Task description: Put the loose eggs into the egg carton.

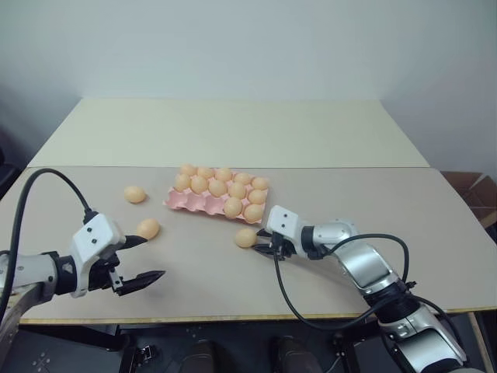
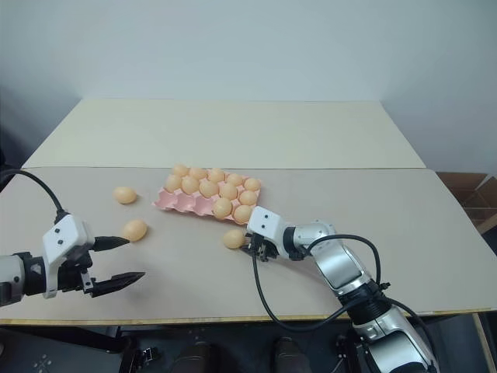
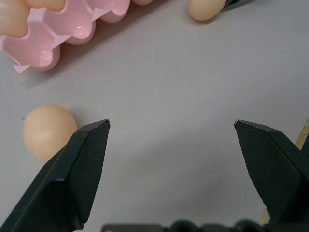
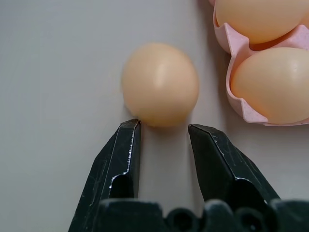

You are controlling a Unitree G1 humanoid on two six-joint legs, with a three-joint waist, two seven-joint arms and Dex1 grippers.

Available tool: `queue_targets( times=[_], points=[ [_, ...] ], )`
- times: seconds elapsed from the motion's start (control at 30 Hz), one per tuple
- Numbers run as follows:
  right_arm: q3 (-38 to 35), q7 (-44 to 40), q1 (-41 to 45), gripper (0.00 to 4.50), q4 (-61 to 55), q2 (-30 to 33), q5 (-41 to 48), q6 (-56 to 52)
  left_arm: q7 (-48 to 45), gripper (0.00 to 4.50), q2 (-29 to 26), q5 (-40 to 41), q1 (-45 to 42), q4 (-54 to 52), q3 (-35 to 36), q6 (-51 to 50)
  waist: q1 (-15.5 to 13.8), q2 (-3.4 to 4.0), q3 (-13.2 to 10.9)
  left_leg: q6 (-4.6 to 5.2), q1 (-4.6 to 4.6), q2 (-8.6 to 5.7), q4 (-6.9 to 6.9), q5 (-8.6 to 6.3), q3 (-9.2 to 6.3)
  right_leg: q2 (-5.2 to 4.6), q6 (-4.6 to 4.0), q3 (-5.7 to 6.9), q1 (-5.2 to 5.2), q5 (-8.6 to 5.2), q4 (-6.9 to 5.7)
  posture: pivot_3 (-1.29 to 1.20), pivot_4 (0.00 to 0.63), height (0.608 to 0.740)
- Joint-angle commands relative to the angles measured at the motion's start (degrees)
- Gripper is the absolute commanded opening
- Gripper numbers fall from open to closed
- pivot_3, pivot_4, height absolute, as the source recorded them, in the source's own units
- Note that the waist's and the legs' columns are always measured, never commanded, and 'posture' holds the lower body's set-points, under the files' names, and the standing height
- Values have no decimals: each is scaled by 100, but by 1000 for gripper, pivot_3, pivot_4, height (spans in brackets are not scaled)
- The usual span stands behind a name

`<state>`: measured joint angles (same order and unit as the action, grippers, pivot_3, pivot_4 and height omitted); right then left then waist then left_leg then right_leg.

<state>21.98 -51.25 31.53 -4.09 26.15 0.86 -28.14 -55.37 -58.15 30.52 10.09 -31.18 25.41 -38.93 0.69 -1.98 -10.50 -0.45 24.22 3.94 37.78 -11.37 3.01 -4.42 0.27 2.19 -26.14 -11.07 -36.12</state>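
Observation:
My right gripper's fingers are reaching only the egg's near end, so I should open them, move forward and close around the egg's middle [image 4: 160, 84] before I lift it.
The pale pink egg carton [image 1: 185, 203] lies mid-table, most cups filled and its near-left cups bare. Three loose eggs rest on the table: one [image 1: 134, 194] left of the carton, one [image 1: 147, 228] nearer me, one [image 1: 246, 238] off the carton's near right corner. My right gripper [image 1: 261, 248] lies low on the table just right of that third egg [image 4: 160, 83]. Its fingertips [image 4: 129, 126] point at the egg's near end while the egg lies just past them. My left gripper [image 1: 154, 257] hovers wide open, its far finger just beside the second egg [image 3: 48, 131], nothing between its fingers.
A cream table [image 1: 233, 132] adjoins the far side of the grey one. A cardboard box [image 1: 475, 194] stands off the right edge. The table's front edge [image 1: 233, 317] runs just below both grippers. Black cables loop from both wrists.

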Motion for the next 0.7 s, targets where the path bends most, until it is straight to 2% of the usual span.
queue_targets(
  times=[0.03,0.13,0.2,0.23,0.4,0.43,0.7],
  points=[
    [-102,60,-39,1920,-380,91,-35,130,2,4500,-72,-35,-65,-88,4,49,-1,0,0,0,0,0,0,0,0,0,0,0,0,0,0,0,150,740],
    [-195,49,-179,1920,-606,204,25,64,5,4500,-73,-48,-67,-90,0,41,-1,0,0,0,0,0,0,0,1,0,0,-1,0,0,0,0,150,740],
    [-188,-117,-317,2298,-796,467,17,123,10,4500,-71,-45,-52,-108,8,24,-9,0,0,0,0,0,0,0,1,0,0,-1,0,0,0,0,150,740],
    [-221,-128,-372,2516,-887,544,35,98,8,4500,-67,-44,-41,-111,16,21,-17,0,0,0,0,-1,0,0,1,-1,0,-1,1,0,2,0,150,740],
    [-440,-115,-447,4253,-1306,716,218,-18,9,4500,-73,-92,-12,-78,-3,56,5,-1,1,0,-2,0,1,0,3,0,-8,-3,-1,-4,-1,0,150,740],
    [-463,-71,-430,4486,-1374,715,199,-22,11,4500,-75,-101,-24,-68,-18,60,9,-1,1,0,-4,1,0,0,3,2,-8,-3,-1,-4,-1,0,150,740],
    [-343,-2,-66,4486,-1495,452,300,-227,-4,4500,-63,-131,-143,-17,-123,79,-1,-2,1,0,-3,1,0,0,3,1,-5,-4,0,-2,-1,0,150,740]
  ],
)
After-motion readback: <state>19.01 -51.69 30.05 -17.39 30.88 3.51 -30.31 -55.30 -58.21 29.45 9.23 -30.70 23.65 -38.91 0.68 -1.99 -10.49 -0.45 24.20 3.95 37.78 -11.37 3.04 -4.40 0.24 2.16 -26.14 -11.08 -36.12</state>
